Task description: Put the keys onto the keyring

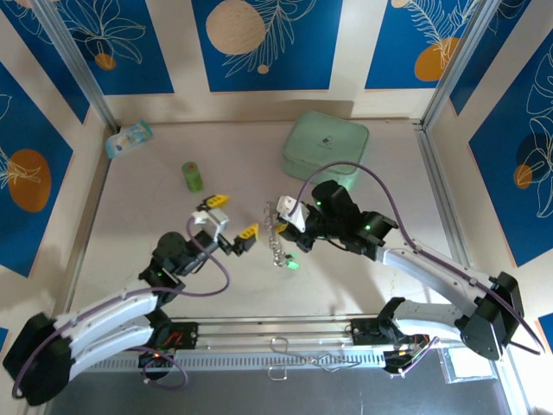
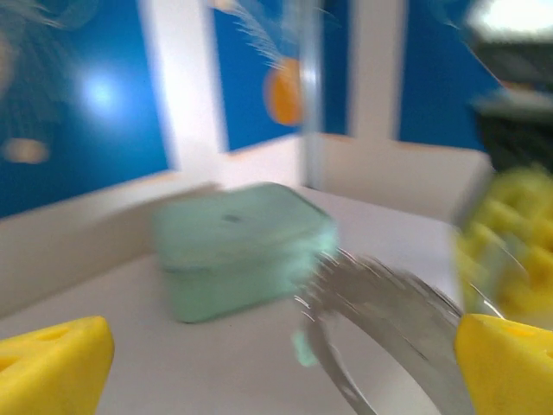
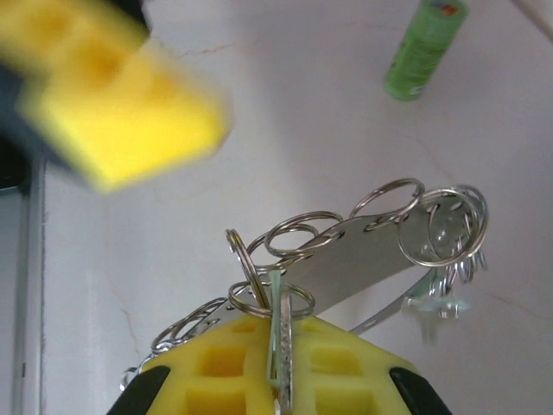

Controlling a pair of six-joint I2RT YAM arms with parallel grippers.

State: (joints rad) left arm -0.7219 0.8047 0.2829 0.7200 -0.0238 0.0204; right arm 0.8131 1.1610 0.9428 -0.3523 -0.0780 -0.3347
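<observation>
The robot's right gripper will release the thin key, now held above the table, on the bare table [image 1: 298,259] between the mint-green case and the front rail.
My right gripper [image 3: 281,372] is shut on a thin key [image 3: 278,333], seen edge-on with a mint strip beside its silver blade. Small split rings sit right at the pads. The keyring [image 3: 371,251], a silvery band hung with several small rings, stretches away from the pads above the table. Another mint-headed key [image 3: 436,304] dangles at its far end. From above, the keyring [image 1: 276,232] hangs at the right gripper [image 1: 289,223] with a green key [image 1: 292,263] below. My left gripper [image 1: 232,218] stands open just left of it. The blurred keyring [image 2: 389,316] lies beyond its yellow fingertips [image 2: 52,363].
A mint-green case [image 1: 325,145] lies at the back of the table, just beyond the grippers. A green cylinder [image 1: 192,176] stands upright behind the left gripper. A pale blue packet [image 1: 128,138] is in the far left corner. Walls close the table on three sides.
</observation>
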